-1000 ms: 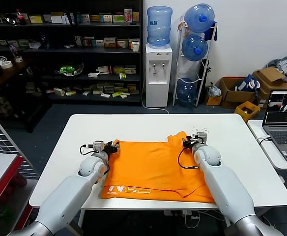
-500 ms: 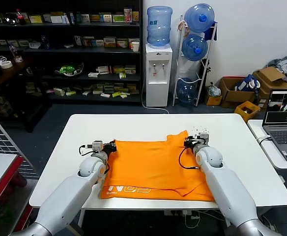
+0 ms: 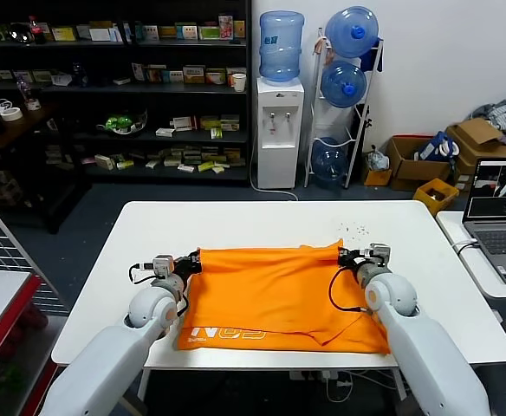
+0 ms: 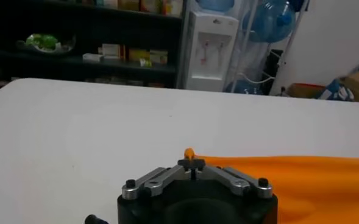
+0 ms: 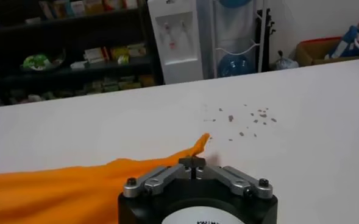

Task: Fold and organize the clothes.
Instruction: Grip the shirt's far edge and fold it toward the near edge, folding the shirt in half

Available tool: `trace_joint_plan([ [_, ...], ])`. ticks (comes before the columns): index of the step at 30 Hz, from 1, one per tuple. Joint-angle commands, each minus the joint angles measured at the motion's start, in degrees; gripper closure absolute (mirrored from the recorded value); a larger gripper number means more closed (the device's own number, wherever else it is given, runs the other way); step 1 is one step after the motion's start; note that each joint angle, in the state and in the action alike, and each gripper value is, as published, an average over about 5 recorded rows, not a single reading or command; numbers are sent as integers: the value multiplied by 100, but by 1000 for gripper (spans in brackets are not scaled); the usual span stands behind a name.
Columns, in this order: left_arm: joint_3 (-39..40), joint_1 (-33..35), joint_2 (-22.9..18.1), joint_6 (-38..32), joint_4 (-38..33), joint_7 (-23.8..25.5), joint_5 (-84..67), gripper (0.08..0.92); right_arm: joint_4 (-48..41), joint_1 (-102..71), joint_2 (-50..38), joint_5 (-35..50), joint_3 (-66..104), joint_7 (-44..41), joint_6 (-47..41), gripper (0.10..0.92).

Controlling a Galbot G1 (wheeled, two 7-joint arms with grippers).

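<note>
Next, I let go of the orange T-shirt's far corner with my left gripper on the shirt itself point(image 3: 198, 303), slightly beyond the white lettering.
The orange T-shirt point(image 3: 266, 295) lies on the white table point(image 3: 262, 221), folded over, with white lettering point(image 3: 229, 333) along its near edge. My left gripper point(image 3: 191, 261) is shut on the shirt's far left corner, seen in the left wrist view point(image 4: 190, 153). My right gripper point(image 3: 344, 256) is shut on the shirt's far right corner, seen in the right wrist view point(image 5: 199, 143). The far edge of the shirt is stretched straight between the two grippers. The neck label is hidden.
A laptop point(image 3: 500, 217) sits on a side table at the right. Small dark specks point(image 3: 354, 230) dot the tabletop behind the right gripper. Shelves point(image 3: 114, 87), a water dispenser point(image 3: 279, 130) and boxes point(image 3: 413, 160) stand beyond the table.
Both grippers have moved outward, away from each other, and slightly nearer. The shirt's far edge has been pulled taut and straight between them.
</note>
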Motion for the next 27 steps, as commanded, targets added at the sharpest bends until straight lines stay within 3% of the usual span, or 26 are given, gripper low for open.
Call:
trace_joint_plan([
  [1, -183, 847, 336, 35, -1488, -167, -5, 910, 1513, -1134, -559, 352, 237, 135, -91, 901],
  [11, -356, 1590, 623, 34, -2231, -252, 90, 910, 2343, -2063, -812, 376, 588, 240, -132, 901],
  [21, -535, 2202, 630, 78, -2535, -339, 178, 910, 2800, -2591, -909, 392, 850, 314, -284, 896],
  [27, -668, 2458, 695, 60, -2612, -343, 226, 809, 2845, -2706, -939, 372, 982, 321, -327, 766],
])
